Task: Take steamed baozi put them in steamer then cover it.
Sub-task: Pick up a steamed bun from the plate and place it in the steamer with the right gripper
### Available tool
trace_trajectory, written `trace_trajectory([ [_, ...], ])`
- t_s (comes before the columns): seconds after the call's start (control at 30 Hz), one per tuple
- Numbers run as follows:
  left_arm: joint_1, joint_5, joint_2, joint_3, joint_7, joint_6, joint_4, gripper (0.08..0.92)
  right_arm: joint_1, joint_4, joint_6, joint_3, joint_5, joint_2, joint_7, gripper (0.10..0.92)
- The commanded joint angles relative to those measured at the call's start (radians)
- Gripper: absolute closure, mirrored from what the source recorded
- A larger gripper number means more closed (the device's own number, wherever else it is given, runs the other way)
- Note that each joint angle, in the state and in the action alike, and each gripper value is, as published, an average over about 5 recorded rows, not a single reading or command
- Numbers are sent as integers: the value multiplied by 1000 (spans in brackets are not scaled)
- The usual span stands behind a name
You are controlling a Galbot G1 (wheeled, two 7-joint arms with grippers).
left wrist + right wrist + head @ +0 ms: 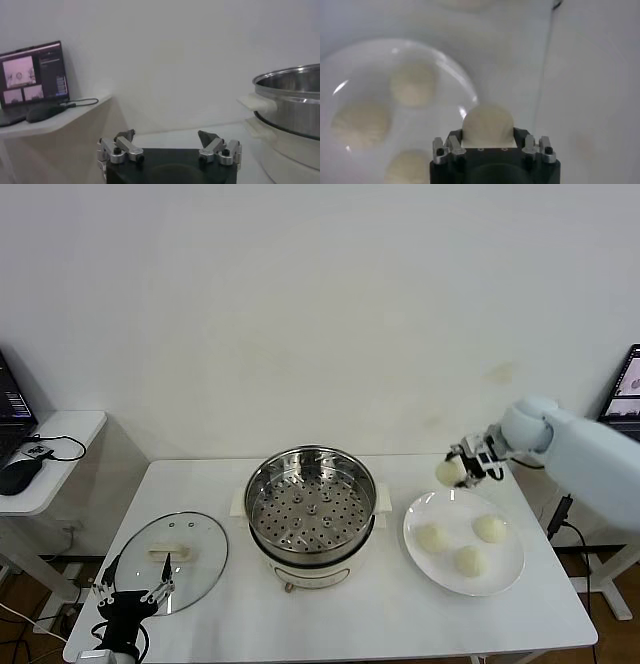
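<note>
I need to open my right gripper to let go of the baozi on the far part of the steamer's bare perforated tray (306, 478). The baozi is still in the air above the plate's rim.
My right gripper (452, 471) is shut on a cream-white baozi (447, 473) and holds it in the air above the far left rim of the white plate (505, 582); the wrist view shows the bun (487, 126) between the jaws. Three baozi lie on the plate (432, 538) (489, 528) (469, 561). The steel steamer (311, 506) stands open at the table's middle, its perforated tray bare. The glass cover (170, 558) lies flat on the table at the left. My left gripper (133, 594) is open and empty beside the cover's near edge.
A side shelf (45, 459) at the far left holds a mouse and a laptop. A second laptop screen (626, 384) shows at the right edge. The steamer's side (292, 107) fills the edge of the left wrist view.
</note>
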Motion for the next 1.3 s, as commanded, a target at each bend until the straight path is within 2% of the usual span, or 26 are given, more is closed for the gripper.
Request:
trace_trajectory([
  [0.03, 1, -46, 2, -1, 1, -4, -7, 177, 269, 101, 11, -187, 189, 106, 16, 389],
  [0.37, -13, -40, 0, -9, 0, -8, 7, 177, 254, 65, 157, -280, 176, 387, 85, 389],
  [0.67, -15, -23, -2, -28, -1, -21, 8, 177, 179, -47, 301, -333, -1, 554, 115, 389],
  [0.87, -14, -19, -3, -36, -2, -27, 7, 177, 108, -183, 424, -320, -175, 624, 146, 389],
  [1.3, -19, -18, 0, -41, -2, -31, 16, 177, 34, -299, 518, -303, -312, 662, 162, 389],
])
